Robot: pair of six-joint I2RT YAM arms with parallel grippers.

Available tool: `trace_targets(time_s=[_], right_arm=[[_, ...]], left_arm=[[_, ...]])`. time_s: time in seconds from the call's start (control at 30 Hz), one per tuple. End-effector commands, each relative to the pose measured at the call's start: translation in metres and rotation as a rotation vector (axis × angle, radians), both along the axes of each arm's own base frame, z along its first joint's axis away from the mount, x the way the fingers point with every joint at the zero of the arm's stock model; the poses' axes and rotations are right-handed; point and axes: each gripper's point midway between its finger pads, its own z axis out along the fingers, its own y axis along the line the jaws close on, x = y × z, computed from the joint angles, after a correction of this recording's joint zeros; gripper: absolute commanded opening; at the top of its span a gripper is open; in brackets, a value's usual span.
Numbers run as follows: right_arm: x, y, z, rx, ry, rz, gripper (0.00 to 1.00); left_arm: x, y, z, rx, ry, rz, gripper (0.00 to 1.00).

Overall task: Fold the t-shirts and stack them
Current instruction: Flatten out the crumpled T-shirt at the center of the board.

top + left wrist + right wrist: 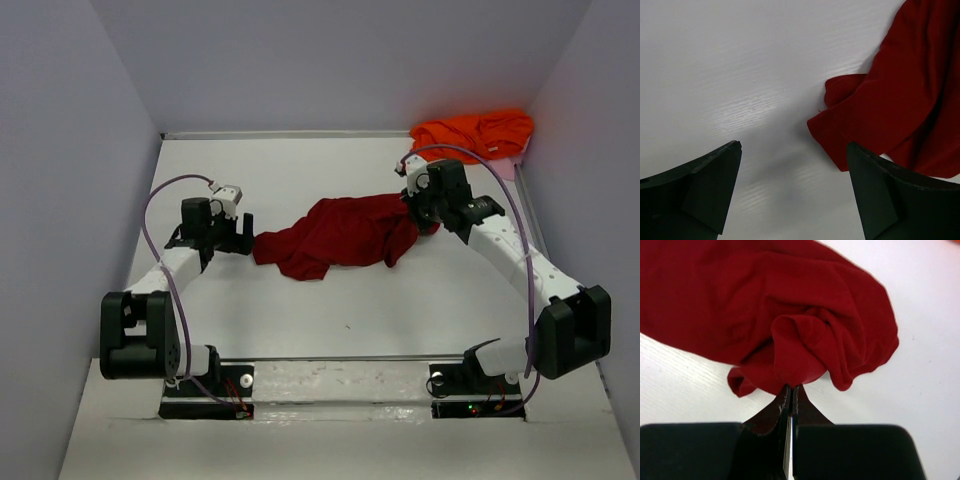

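Note:
The crumpled crimson t-shirt has my right gripper at only one end, so next my left gripper pinches the t-shirt's loose corner (823,125) and lifts to stretch it out.
A dark crimson t-shirt (340,235) lies crumpled in the middle of the table. My right gripper (418,213) is shut on a bunched fold at its right end; in the right wrist view the fingertips (791,388) pinch the red cloth (790,315). My left gripper (240,232) stands open just left of the shirt's left end. In the left wrist view its wide jaws (794,147) hold nothing, with the red cloth's edge (910,90) just ahead of the right finger. A bright orange t-shirt (472,133) lies bunched in the far right corner.
The white table (300,310) is enclosed by grey walls on the left, back and right. The orange heap lies close behind my right arm's wrist. The arm bases sit at the near edge.

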Motion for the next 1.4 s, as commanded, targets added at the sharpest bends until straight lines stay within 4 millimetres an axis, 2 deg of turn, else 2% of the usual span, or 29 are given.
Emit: trace_targets(time_s=[0.0,0.07,0.37,0.47,0.53,0.57,0.63,0.7,0.8,0.9,1.0,1.1,1.13,1.2,1.23,1.27,1.3,1.33,1.37], right_arm=[[0.002,-0.001,-0.009,-0.003,-0.014,0.005,0.0],[0.001,-0.007,-0.013,-0.011,-0.021,-0.008,0.0],[-0.003,-0.011,-0.014,-0.011,-0.036,-0.006,0.0],[-0.003,-0.012,-0.013,-0.011,-0.041,-0.007,0.0],[-0.003,-0.012,-0.013,-0.011,-0.041,-0.007,0.0],[-0.003,-0.012,-0.013,-0.01,-0.041,-0.005,0.0],[-0.003,-0.012,-0.014,-0.011,-0.041,-0.004,0.0],[-0.004,-0.012,-0.014,-0.012,-0.042,-0.003,0.0],[-0.003,-0.012,-0.015,-0.015,-0.04,-0.006,0.0],[-0.003,-0.012,-0.017,-0.016,-0.035,-0.004,0.0],[-0.003,-0.012,-0.018,-0.018,-0.036,-0.005,0.0],[-0.002,-0.016,-0.02,-0.023,-0.031,-0.013,0.0],[-0.002,-0.016,-0.02,-0.024,-0.032,-0.012,0.0],[-0.003,-0.015,-0.02,-0.018,-0.03,-0.009,0.0],[-0.003,-0.015,-0.02,-0.017,-0.031,-0.008,0.0],[-0.004,-0.014,-0.021,-0.015,-0.027,-0.007,0.0],[-0.004,-0.014,-0.021,-0.014,-0.026,-0.006,0.0],[-0.004,-0.014,-0.021,-0.013,-0.024,-0.007,0.0],[-0.004,-0.014,-0.021,-0.014,-0.026,-0.006,0.0]], left_arm=[[0.013,-0.012,0.016,-0.072,-0.009,-0.034,0.95],[0.014,-0.013,0.014,-0.077,-0.002,-0.036,0.94],[0.012,-0.033,0.004,-0.169,0.068,-0.114,0.91],[0.009,-0.038,-0.002,-0.183,0.109,-0.145,0.76],[0.008,-0.041,-0.003,-0.2,0.118,-0.158,0.69],[0.007,-0.043,-0.004,-0.205,0.123,-0.166,0.61],[0.007,-0.045,-0.007,-0.215,0.136,-0.175,0.54],[0.009,-0.045,-0.01,-0.214,0.142,-0.176,0.4],[0.003,-0.046,-0.016,-0.218,0.178,-0.181,0.34],[0.001,-0.047,-0.018,-0.222,0.191,-0.192,0.15],[0.001,-0.047,-0.02,-0.221,0.2,-0.195,0.0],[0.0,-0.047,-0.022,-0.216,0.206,-0.198,0.0],[0.001,-0.045,-0.022,-0.21,0.203,-0.194,0.06],[0.003,-0.043,-0.021,-0.198,0.197,-0.184,0.07],[0.002,-0.043,-0.021,-0.198,0.2,-0.184,0.14],[0.002,-0.043,-0.021,-0.198,0.199,-0.189,0.28],[0.002,-0.043,-0.021,-0.199,0.201,-0.19,0.43],[0.003,-0.042,-0.023,-0.195,0.204,-0.181,0.64],[0.003,-0.042,-0.023,-0.194,0.204,-0.179,0.7]])
